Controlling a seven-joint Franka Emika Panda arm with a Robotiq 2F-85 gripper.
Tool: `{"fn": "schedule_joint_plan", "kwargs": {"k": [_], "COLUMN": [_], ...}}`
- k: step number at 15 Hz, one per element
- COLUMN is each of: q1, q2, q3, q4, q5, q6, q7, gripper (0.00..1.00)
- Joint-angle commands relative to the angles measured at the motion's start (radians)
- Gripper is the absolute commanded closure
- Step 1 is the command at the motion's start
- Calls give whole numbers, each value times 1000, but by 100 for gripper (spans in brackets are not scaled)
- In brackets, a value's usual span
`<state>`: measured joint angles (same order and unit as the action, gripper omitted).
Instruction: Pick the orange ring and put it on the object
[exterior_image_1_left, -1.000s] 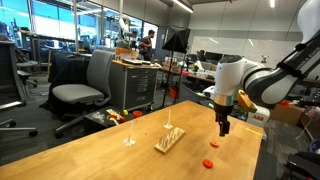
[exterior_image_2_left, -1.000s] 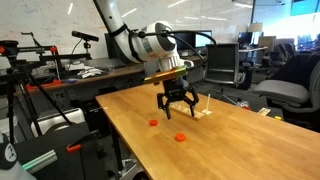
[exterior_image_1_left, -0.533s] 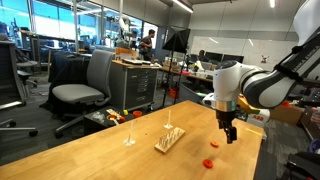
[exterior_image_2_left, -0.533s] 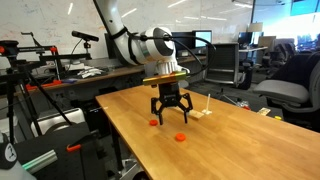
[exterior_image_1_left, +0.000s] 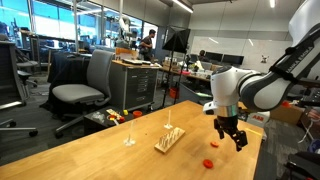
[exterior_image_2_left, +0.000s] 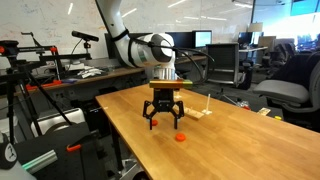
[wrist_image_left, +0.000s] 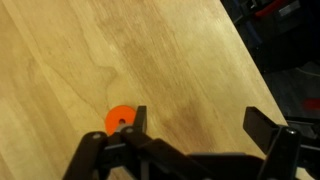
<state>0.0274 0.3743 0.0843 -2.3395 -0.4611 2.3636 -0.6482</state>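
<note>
Next, my gripper closes around the outer edge of the orange ring (exterior_image_1_left: 214, 142) (wrist_image_left: 120, 118) and leaves the similar red piece lying near the edge of the table.
The orange ring (wrist_image_left: 118, 118) lies flat on the wooden table, its hole visible in the wrist view. It sits just outside one finger of my open, empty gripper (wrist_image_left: 200, 125). In an exterior view the ring (exterior_image_1_left: 215, 143) lies just beside the gripper (exterior_image_1_left: 232, 138), which hovers low over the table. In an exterior view the gripper (exterior_image_2_left: 165, 118) hides at most part of the ring. The object, a pale wooden slab with thin pegs (exterior_image_1_left: 168, 140), stands mid-table, apart from the gripper; it also shows behind the gripper in an exterior view (exterior_image_2_left: 205, 110).
A second, similar red piece (exterior_image_1_left: 208, 162) (exterior_image_2_left: 181, 137) lies near the table's edge. Two thin pale stands rise near the slab. Office chairs and desks surround the table (exterior_image_1_left: 100, 150).
The gripper has moved down and sideways toward the ring, away from the slab. It stays open. The ring and the other pieces have not moved.
</note>
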Motion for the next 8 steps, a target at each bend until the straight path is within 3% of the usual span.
{"fn": "schedule_joint_plan", "kwargs": {"k": [1,4,8], "q1": [-66,-96,-103], "q2": [-16,3,53], "q3": [34,30,5], "q4": [22,65,139], "q5": [104,198,242], "q6": [-2,-4,-9], "q7": [-194,-271,-254], "gripper": [0,0,0]}}
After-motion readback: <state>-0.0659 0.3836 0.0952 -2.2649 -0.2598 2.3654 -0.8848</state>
